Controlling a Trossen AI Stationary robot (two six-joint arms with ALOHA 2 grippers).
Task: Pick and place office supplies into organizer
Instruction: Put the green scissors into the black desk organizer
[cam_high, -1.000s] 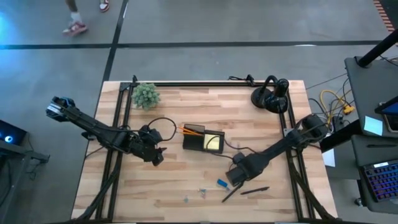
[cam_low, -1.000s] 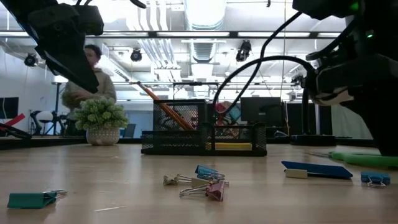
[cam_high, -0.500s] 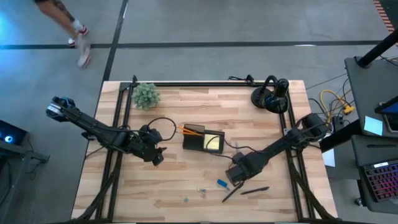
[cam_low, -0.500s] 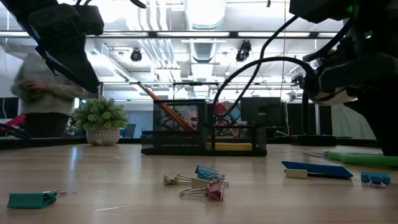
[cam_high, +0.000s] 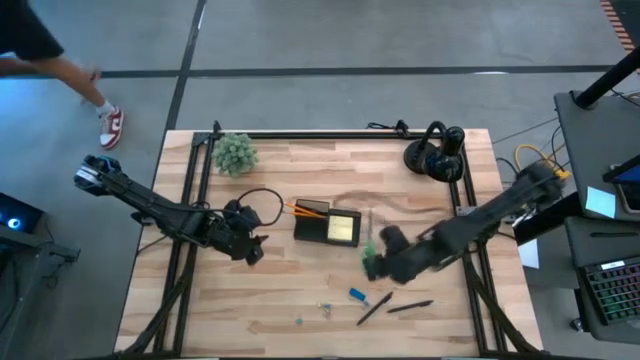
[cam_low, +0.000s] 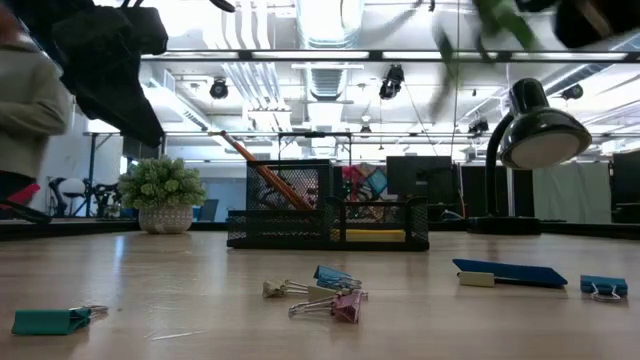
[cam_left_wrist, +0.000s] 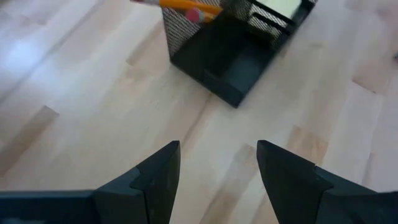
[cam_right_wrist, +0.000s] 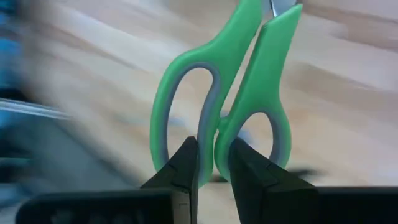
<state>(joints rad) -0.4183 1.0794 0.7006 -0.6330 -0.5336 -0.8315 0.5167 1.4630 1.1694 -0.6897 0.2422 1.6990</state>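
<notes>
My right gripper will put the green-handled scissors, now held above the table, down in the black organizer (cam_high: 312, 205) beside the orange pencils.
My right gripper (cam_high: 372, 258) is shut on the green-handled scissors (cam_right_wrist: 224, 93) and holds them above the table, right of and nearer than the black organizer (cam_high: 328, 226). In the low view the scissors (cam_low: 497, 18) are only a blur near the top. The organizer stands on the table with a yellow sticky pad (cam_high: 345, 229) and orange pencils (cam_high: 300, 208) in it. Two black pens (cam_high: 376, 308), a blue piece (cam_high: 357, 295) and metal clips (cam_high: 325, 307) lie on the wood near the front edge. My left gripper (cam_left_wrist: 217, 149) waits open, left of the organizer (cam_left_wrist: 230, 56). My right gripper pinches the scissors at the handles, where the two inner bars of the loops (cam_right_wrist: 217, 134) meet. One finger (cam_right_wrist: 186, 163) stands at each loop. The scissors are lifted clear of the table, and the blades point away from the gripper, in line with the fingers.
A potted plant (cam_high: 235, 153) stands at the far left corner and a black desk lamp (cam_high: 436, 153) at the far right. Several clips (cam_low: 320, 290) and a blue piece (cam_low: 510, 272) lie on the near part of the table. A person walks on the floor beyond.
My right gripper has risen from the table near the pens and moved toward the far edge and the organizer, carrying the scissors. The scissors lay on the wood a second ago and are now lifted clear. In the low view the right arm has gone up almost out of the picture.
</notes>
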